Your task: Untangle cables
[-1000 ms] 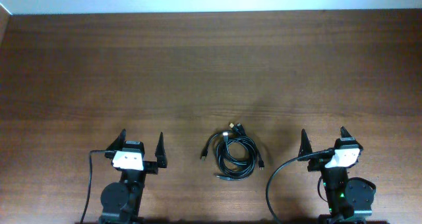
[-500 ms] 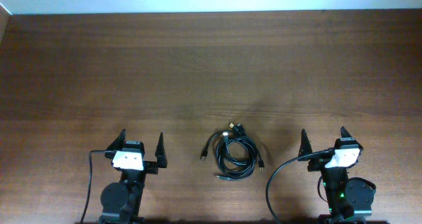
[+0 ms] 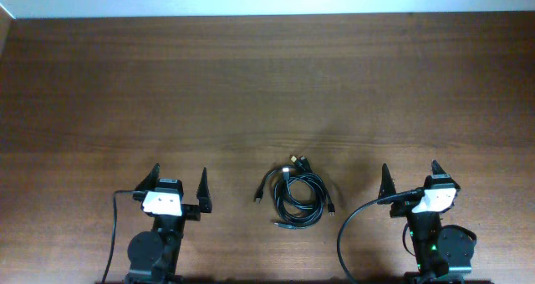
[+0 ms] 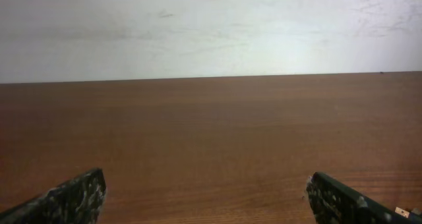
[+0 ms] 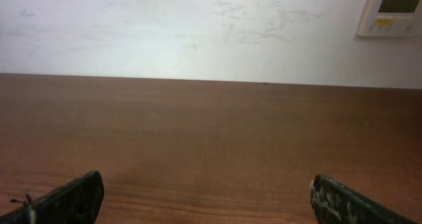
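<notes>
I need to next grab the far side of the cables' bundle point(image 3: 288, 180) with my left gripper, where the looped cords meet by the metallic plugs.
The cables point(image 3: 294, 194) lie as one tangled bundle of thin black looped cords on the wooden table point(image 3: 267, 92), near the front edge, midway between the two arms. Metallic plug tips stick out at the bundle's top. My left gripper point(image 3: 177, 184) is open and empty, to the left of the bundle. My right gripper point(image 3: 410, 177) is open and empty, to the right of it. In the left wrist view the left gripper point(image 4: 204, 191) has only bare table between its fingers; the same holds for the right gripper point(image 5: 206, 191) in the right wrist view. The cables' plug ends show at the edge of both wrist views.
A thick black wire point(image 3: 355, 225) curves from the right arm's base toward the front edge. Another thick wire point(image 3: 114, 234) runs by the left arm's base. A white wall point(image 5: 198, 26) with a thermostat point(image 5: 392, 10) stands behind the table's far edge.
</notes>
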{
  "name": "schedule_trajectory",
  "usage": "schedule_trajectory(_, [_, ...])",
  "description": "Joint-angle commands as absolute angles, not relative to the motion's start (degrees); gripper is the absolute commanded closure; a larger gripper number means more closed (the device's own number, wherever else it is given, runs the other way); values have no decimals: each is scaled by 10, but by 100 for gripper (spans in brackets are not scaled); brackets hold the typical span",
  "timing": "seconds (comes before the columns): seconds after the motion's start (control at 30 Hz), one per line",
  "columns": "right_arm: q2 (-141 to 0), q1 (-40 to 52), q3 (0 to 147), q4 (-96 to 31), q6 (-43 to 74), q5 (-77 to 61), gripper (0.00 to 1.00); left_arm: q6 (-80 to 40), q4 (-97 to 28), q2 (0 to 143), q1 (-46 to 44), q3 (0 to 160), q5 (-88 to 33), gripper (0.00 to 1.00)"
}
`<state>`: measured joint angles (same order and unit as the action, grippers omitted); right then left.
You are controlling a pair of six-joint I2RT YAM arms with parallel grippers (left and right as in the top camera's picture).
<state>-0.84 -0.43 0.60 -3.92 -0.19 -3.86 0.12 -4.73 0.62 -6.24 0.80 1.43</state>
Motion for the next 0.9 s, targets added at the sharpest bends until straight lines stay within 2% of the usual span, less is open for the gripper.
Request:
schedule_trajectory(0.0, [-2,0,3,-43,1,-29,1,-3,-48,3,-58,5,12,1])
schedule_trajectory(0.47, [-2,0,3,-43,1,-29,1,-3,-50,3,-58,9,12,1])
schedule_trajectory(0.7, [-2,0,3,-43,1,-29,1,9,-149,7,-58,72,12,1])
schedule_trajectory(0.87, [-2,0,3,-43,1,-29,1,18,-151,63,-58,100,12,1])
